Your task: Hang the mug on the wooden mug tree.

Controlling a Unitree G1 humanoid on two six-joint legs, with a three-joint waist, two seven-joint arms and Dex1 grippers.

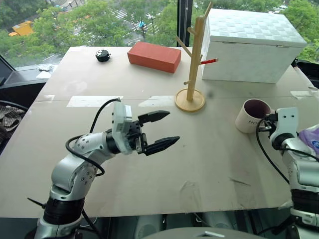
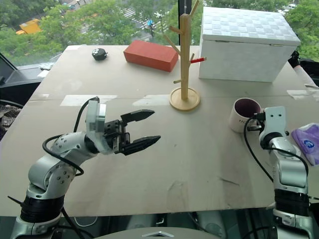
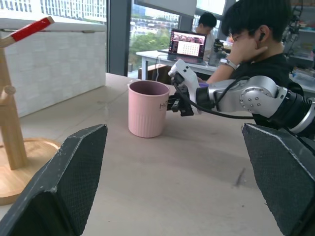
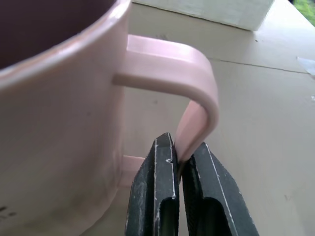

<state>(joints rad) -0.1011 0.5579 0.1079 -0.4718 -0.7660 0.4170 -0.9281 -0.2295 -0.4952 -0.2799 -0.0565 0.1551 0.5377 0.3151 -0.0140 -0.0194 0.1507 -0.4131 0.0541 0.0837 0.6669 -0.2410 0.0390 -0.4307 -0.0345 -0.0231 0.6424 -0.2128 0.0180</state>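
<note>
The robot's right gripper will release the pink mug hanging on the red-tipped peg of the wooden mug tree (image 1: 202, 77).
The pink mug (image 1: 251, 115) with a maroon inside stands upright on the table at the right, its handle (image 4: 197, 113) turned toward my right arm. My right gripper (image 4: 179, 147) is shut on the lower part of that handle, and it also appears beside the mug (image 3: 146, 108) in the left wrist view. The wooden mug tree (image 1: 194, 59) rises from its round base (image 1: 190, 99) at the table's middle back, left of the mug; one peg has a red tip. My left gripper (image 1: 172, 127) hovers open over the table's middle, pointing toward the mug and holding nothing.
A white box (image 1: 249, 47) stands behind the mug tree at the back right. A red brick (image 1: 154, 56) and a small black object (image 1: 102, 55) lie at the back. A purple packet (image 1: 311, 137) lies by my right arm. A person (image 3: 256, 44) sits beyond the table's right side.
</note>
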